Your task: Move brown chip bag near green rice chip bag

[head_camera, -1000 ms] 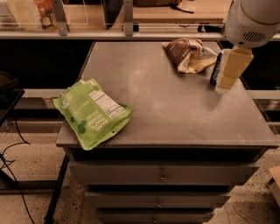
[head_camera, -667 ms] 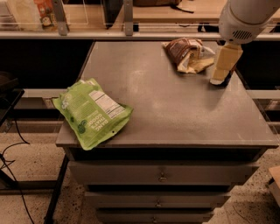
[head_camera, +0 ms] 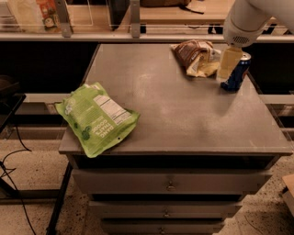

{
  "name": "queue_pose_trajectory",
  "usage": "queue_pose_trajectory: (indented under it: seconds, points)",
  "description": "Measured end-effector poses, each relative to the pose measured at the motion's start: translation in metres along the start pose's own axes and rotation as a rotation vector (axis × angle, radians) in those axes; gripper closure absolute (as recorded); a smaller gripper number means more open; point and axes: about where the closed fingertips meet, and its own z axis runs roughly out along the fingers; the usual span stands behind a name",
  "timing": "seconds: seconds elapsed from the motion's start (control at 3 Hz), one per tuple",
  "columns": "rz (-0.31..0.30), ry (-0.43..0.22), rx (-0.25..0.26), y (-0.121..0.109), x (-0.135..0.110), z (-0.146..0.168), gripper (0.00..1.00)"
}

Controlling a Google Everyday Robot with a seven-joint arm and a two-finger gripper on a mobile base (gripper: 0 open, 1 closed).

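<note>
Next, my gripper goes to the brown chip bag's middle (head_camera: 195, 58) and closes there, staying clear of the blue soda can.
The brown chip bag (head_camera: 195, 56), wrinkly with dark brown front and cream sides, lies at the far right of the grey cabinet top (head_camera: 183, 114). The green rice chip bag (head_camera: 95, 117), flat and lime green with a white label, lies at the front left corner, overhanging the edge. My gripper (head_camera: 227, 64) hangs from the white arm at the far right, just right of the brown bag and in front of a blue can.
A blue soda can (head_camera: 236, 73) stands upright right behind the gripper, close to the brown bag. A shelf with rails and boxes (head_camera: 36, 13) runs behind the cabinet. Drawers (head_camera: 170, 183) are below the top. Cables lie on the floor at left.
The arm and gripper have moved down and away to the left, closer to the brown bag. The blue can now shows beside the gripper. The bags have not moved.
</note>
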Motion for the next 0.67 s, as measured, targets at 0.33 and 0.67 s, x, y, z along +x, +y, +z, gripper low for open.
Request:
queue_pose_trajectory:
  seconds: [0.33, 0.67]
  points:
    - [0.025, -0.018, 0.017, -0.015, -0.001, 0.03, 0.0]
    - [0.041, -0.042, 0.025, -0.027, -0.01, 0.053, 0.0]
